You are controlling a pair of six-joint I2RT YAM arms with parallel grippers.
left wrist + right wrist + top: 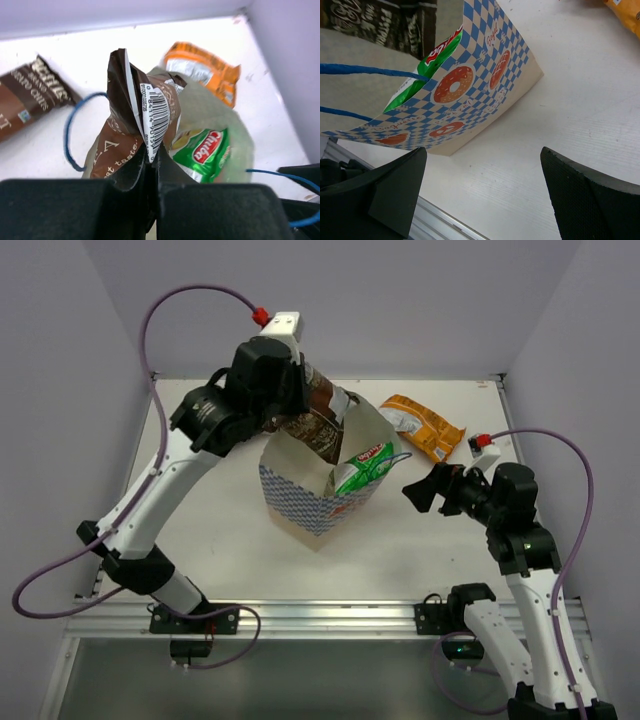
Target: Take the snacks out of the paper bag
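Note:
My right gripper is to reach into the paper bag next and then close on the red label (pixel 374 457) (pixel 443 49) of the green-and-white packet.
My left gripper (pixel 298 408) is shut on a dark brown packet (pixel 318 432) and holds it over the open mouth of the paper bag (pixel 305 502). In the left wrist view the jaws (pixel 154 157) pinch the packet's barcode seam (pixel 152 117). A green-and-white packet (pixel 365 468) sits inside the bag and shows in the left wrist view (pixel 206 150) too. An orange-yellow packet (pixel 426 426) lies on the table behind and to the right of the bag. A second dark brown packet (pixel 31 99) lies on the table. My right gripper (pixel 424 488) is open and empty, right of the bag.
The bag's blue cord handles (pixel 70 131) hang loose at its mouth. In the right wrist view the checked band of the bag (pixel 485 85) leans over the white table (pixel 560 100). The metal rail (pixel 320 616) runs along the near edge. Purple walls enclose the table.

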